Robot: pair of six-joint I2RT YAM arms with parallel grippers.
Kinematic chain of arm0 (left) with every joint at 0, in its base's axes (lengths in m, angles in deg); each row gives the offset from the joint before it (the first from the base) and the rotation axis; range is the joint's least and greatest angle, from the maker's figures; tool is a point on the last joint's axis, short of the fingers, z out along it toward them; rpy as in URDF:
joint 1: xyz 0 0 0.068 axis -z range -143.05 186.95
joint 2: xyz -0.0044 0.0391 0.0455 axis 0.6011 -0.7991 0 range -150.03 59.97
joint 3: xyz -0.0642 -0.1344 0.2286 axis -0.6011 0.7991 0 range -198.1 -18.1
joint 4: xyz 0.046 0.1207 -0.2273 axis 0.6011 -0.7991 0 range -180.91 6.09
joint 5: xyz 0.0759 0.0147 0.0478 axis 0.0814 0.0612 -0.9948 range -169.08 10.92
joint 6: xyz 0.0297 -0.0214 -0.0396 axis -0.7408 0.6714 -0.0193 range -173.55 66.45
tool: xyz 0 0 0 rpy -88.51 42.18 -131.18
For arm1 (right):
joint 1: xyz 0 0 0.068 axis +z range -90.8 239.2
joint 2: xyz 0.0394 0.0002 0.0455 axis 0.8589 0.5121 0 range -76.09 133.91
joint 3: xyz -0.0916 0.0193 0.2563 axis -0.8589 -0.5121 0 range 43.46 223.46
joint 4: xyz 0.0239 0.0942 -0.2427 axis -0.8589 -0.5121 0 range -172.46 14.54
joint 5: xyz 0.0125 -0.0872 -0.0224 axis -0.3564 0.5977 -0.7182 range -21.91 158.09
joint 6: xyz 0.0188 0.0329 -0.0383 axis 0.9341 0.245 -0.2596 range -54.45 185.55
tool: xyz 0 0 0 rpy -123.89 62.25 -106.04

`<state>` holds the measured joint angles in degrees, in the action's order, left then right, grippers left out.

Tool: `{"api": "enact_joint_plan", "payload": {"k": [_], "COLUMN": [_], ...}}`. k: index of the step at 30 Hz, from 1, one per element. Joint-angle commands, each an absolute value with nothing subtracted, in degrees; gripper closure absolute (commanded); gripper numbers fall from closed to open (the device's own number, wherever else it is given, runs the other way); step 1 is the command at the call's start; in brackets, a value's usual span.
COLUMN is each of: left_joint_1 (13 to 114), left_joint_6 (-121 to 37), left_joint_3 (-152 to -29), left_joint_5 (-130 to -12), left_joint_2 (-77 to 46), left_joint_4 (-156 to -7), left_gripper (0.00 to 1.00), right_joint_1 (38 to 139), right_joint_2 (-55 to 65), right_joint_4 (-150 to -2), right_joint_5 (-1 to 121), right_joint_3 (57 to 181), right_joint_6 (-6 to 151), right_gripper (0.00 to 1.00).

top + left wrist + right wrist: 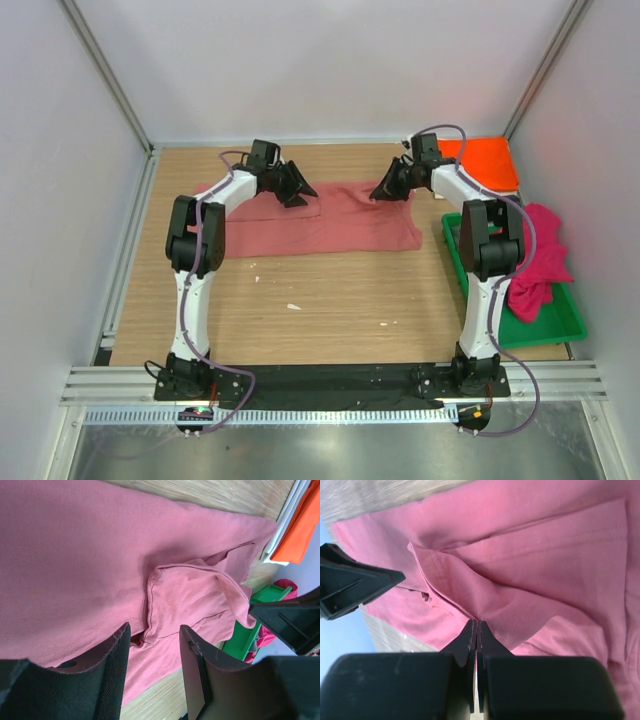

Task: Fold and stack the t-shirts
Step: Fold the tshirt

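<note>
Next, the right gripper releases the pinched fold on the salmon-red t-shirt's near edge (385,247), beside the bare wood.
A dusty salmon-red t-shirt (330,225) lies spread across the far middle of the table; it fills the left wrist view (75,565) and the right wrist view (560,545). My right gripper (385,191) is shut on a pinched fold of this shirt near its far edge (476,621). My left gripper (300,192) is open just above the middle of the shirt, its jaws astride a sleeve seam (151,630), holding nothing. A bright orange t-shirt (485,160) lies folded at the far right on a white one. A magenta t-shirt (540,260) is heaped in the tray.
A green plastic tray (560,325) stands along the right side, beside the right arm. White enclosure walls surround the table on three sides. A few small white crumbs (293,306) lie on the wood near the middle.
</note>
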<state>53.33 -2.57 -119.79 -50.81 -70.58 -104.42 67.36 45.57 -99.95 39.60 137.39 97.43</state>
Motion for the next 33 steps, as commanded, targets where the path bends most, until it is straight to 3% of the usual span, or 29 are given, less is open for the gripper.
{"api": "enact_joint_plan", "payload": {"k": [1, 12, 27, 30, 33], "left_joint_1": [53.39, 53.30, 53.65, 54.09, 54.61], "left_joint_6": [-2.92, -4.15, -6.97, -7.23, -7.14], "left_joint_3": [-119.35, -118.21, -107.32, -107.05, -107.74], "left_joint_5": [-49.02, -49.37, -47.00, -45.86, -45.25], "left_joint_2": [-66.25, -63.53, -55.61, -55.70, -56.66], "left_joint_4": [-104.04, -105.36, -106.58, -107.11, -107.38], "left_gripper": [0.55, 0.55, 0.51, 0.50, 0.49], "right_joint_1": [67.46, 68.07, 68.16, 68.07, 67.55], "right_joint_2": [39.92, 35.70, 30.34, 29.56, 28.41], "right_joint_4": [-99.28, -99.37, -104.98, -107.97, -107.80], "right_joint_5": [38.65, 37.33, 39.09, 40.23, 40.23], "right_joint_3": [135.49, 128.38, 122.39, 121.60, 119.41], "right_joint_6": [97.72, 97.89, 91.92, 89.81, 90.07], "right_gripper": [0.99, 0.99, 0.98, 0.97, 0.87]}}
